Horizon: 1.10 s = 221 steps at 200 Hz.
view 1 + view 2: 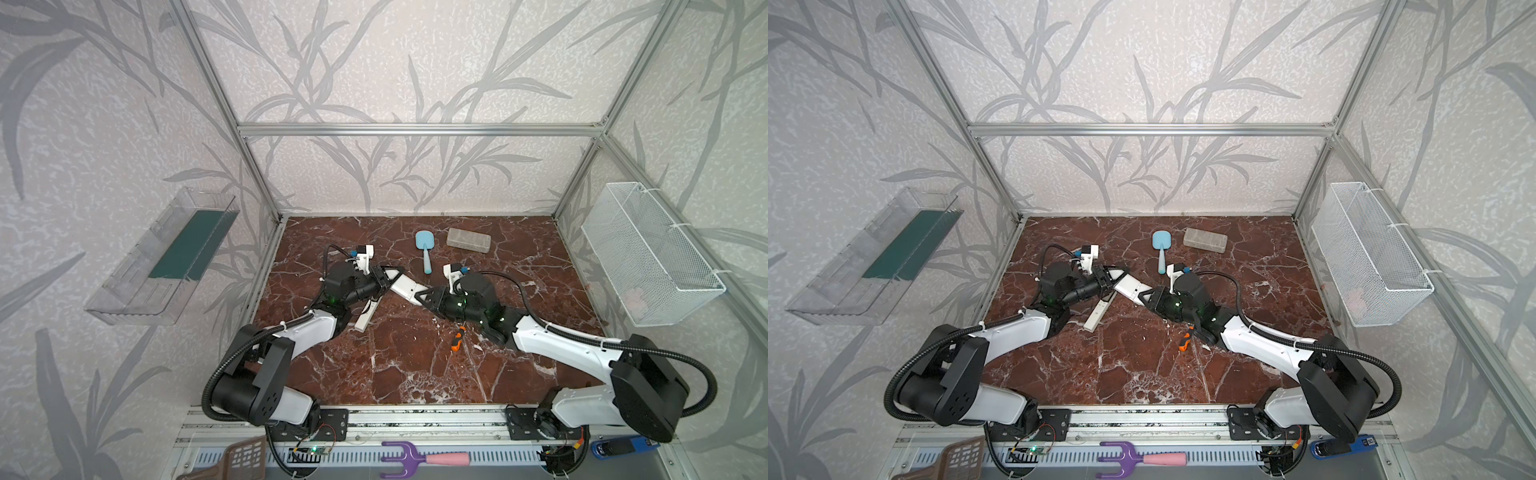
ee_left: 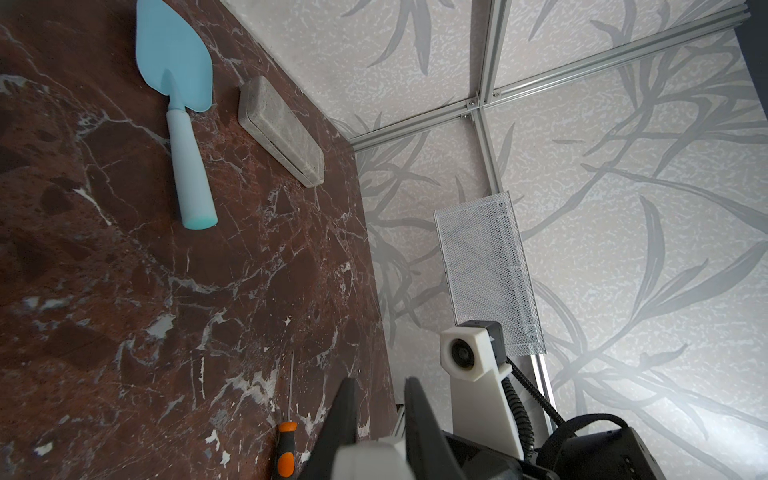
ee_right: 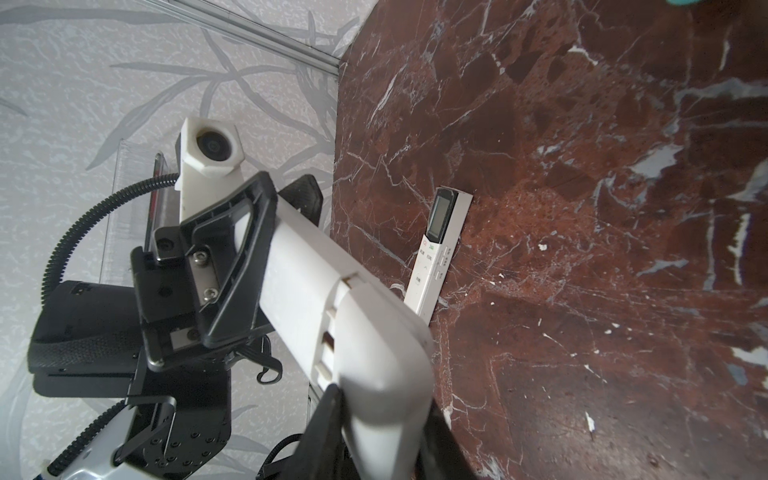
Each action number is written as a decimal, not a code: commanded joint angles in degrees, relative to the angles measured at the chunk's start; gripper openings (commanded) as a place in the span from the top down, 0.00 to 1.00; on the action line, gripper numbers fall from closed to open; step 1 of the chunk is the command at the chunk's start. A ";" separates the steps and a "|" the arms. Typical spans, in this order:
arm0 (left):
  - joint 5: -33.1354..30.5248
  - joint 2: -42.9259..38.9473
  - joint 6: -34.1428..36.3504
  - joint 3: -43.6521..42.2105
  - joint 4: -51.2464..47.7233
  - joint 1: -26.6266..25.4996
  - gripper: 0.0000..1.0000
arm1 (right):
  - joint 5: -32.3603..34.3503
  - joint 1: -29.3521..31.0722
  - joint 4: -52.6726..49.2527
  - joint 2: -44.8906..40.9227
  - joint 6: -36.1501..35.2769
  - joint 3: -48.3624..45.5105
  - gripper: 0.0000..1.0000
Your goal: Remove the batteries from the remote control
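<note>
The cover gapes at its slotted seam but still hides the batteries, so my right gripper will open, regrip the cover's end (image 3: 389,428) and tilt it off.
A chunky white remote control (image 1: 405,286) (image 1: 1130,286) hangs above the marble table (image 1: 415,365), held at both ends. My left gripper (image 1: 390,276) (image 2: 380,386) is shut on its far-left end (image 2: 368,457). My right gripper (image 1: 422,296) (image 3: 380,419) is shut on the opposite end, its black fingers (image 3: 328,419) pressed against both sides of the white body (image 3: 353,324). A cover seam with small slots shows along the remote in the right wrist view. The batteries are hidden.
A slim white remote with a screen (image 1: 365,318) (image 3: 432,253) lies under the left arm. An orange-and-black screwdriver (image 1: 458,338) (image 2: 286,453) lies by the right arm. A blue trowel (image 1: 424,249) and grey case (image 1: 468,240) sit at the back. A wire basket (image 1: 648,253) hangs on the right wall.
</note>
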 commanded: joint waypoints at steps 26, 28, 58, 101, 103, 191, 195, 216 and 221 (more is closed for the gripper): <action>0.97 -0.76 0.58 1.68 -1.42 -0.62 1.00 | 0.97 -0.23 -2.36 0.39 -2.91 0.54 0.69; 0.97 -0.74 0.58 1.70 -1.42 -0.60 1.00 | 0.96 -0.24 -2.36 0.45 -2.90 0.61 0.68; 1.30 -0.39 0.40 2.32 -2.38 -0.62 1.00 | 0.58 -0.24 -2.90 1.98 -2.68 1.42 0.66; 0.73 -1.22 3.16 3.14 -7.04 -0.62 1.00 | 0.50 -0.24 -4.34 2.27 -3.19 2.02 0.65; 0.76 -1.19 3.31 3.23 -7.39 -0.62 1.00 | 0.56 -0.15 -4.70 2.19 -3.43 2.14 0.64; 0.90 0.05 3.56 3.99 -7.45 -0.68 1.00 | 1.27 -0.07 -7.33 0.86 -4.35 2.52 0.70; 0.94 0.08 3.48 3.94 -7.35 -0.63 1.00 | 1.23 -0.07 -7.24 0.90 -4.34 2.50 0.71; 0.96 0.35 3.34 3.95 -7.05 -0.59 1.00 | 1.02 -0.07 -6.59 1.38 -4.23 2.73 0.73; 0.95 0.40 3.37 3.97 -6.96 -0.62 1.00 | 0.96 -0.07 -6.43 1.58 -4.14 2.74 0.72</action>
